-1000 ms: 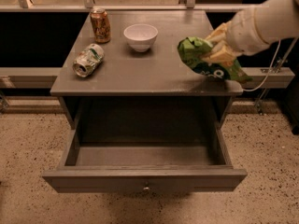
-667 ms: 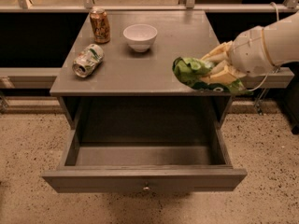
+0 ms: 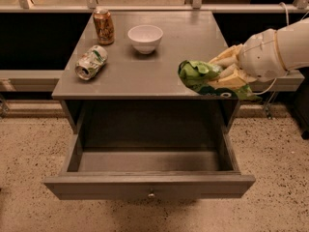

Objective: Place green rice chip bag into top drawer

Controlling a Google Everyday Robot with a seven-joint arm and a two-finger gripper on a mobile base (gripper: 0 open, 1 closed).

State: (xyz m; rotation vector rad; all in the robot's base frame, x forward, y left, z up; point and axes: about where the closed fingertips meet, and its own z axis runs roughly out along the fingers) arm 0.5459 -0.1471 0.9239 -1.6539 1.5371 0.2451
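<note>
I need to release the green rice chip bag from my gripper on the drawer's bottom, around the edge of the dark shade [image 3: 180,144].
The green rice chip bag [image 3: 199,75] is a wrinkly bright green foil bag held in the air over the front right edge of the tabletop. My gripper [image 3: 226,75] is shut on the bag, its cream-coloured fingers [image 3: 231,55] wrapped around the bag's right side. My white arm [image 3: 277,50] comes in from the right. The top drawer [image 3: 149,186] stands pulled open below the tabletop, grey, with a small round metal knob [image 3: 151,195] on its front panel. Its inside shows nothing in it.
On the grey tabletop [image 3: 164,57] stand a brown soda can [image 3: 104,26] at the back left and a white bowl [image 3: 145,37] beside it. A dented green-and-white can [image 3: 91,62] lies on its side at the left. Speckled floor surrounds the cabinet.
My gripper has carried the bag a little to the left and lower, toward the front edge of the tabletop above the open drawer. The cans, bowl and drawer have not moved.
</note>
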